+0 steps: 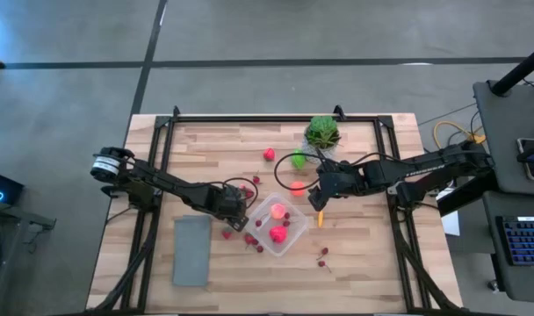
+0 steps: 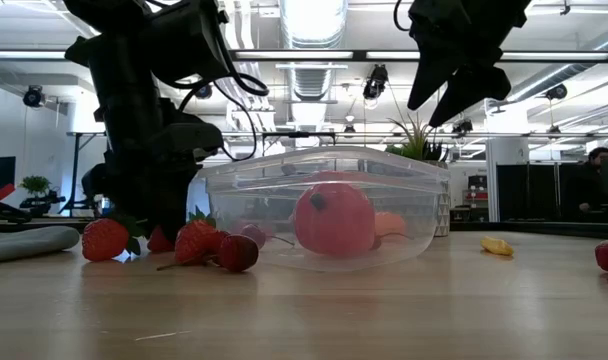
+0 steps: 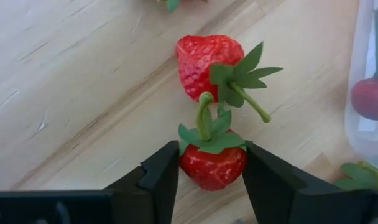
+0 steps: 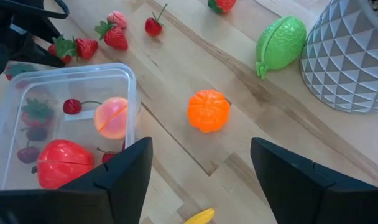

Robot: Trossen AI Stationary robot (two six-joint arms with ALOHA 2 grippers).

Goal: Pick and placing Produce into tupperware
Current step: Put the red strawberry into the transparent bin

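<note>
I need to release the strawberry with my left gripper in the clear tupperware, between the large red piece and the tupperware's nearest side point(image 1: 262, 231).
My left gripper point(image 1: 239, 204) stands at the left side of the clear tupperware point(image 1: 260, 209), pointing steeply down, shut on a red strawberry point(image 3: 212, 168). A second strawberry point(image 3: 204, 62) lies just beyond it on the wood. The tupperware point(image 4: 71, 71) holds a large red piece point(image 4: 63, 162), a pink peach point(image 4: 111, 117) and cherries. My right gripper point(image 4: 201, 174) hangs open above the table by the box's far right corner, nothing between its fingers. An orange piece point(image 4: 208, 111), a green piece point(image 4: 281, 40) and a yellow piece point(image 1: 320, 218) lie on the table. My left gripper pinches the strawberry's two opposite sides point(image 3: 188, 167) between its fingers, just below the green leafy cap. The fingers come from above, slanting steeply down. The berry lies on the wooden tabletop, its stem pointing away toward the second strawberry.
A spiky green plant point(image 1: 322, 132) in a white faceted pot point(image 4: 350, 56) stands at the back. A flat grey rectangle point(image 1: 192, 250) lies at the front left. More red berries are scattered left of the box point(image 2: 104, 238) and at the front right point(image 1: 323, 256).
</note>
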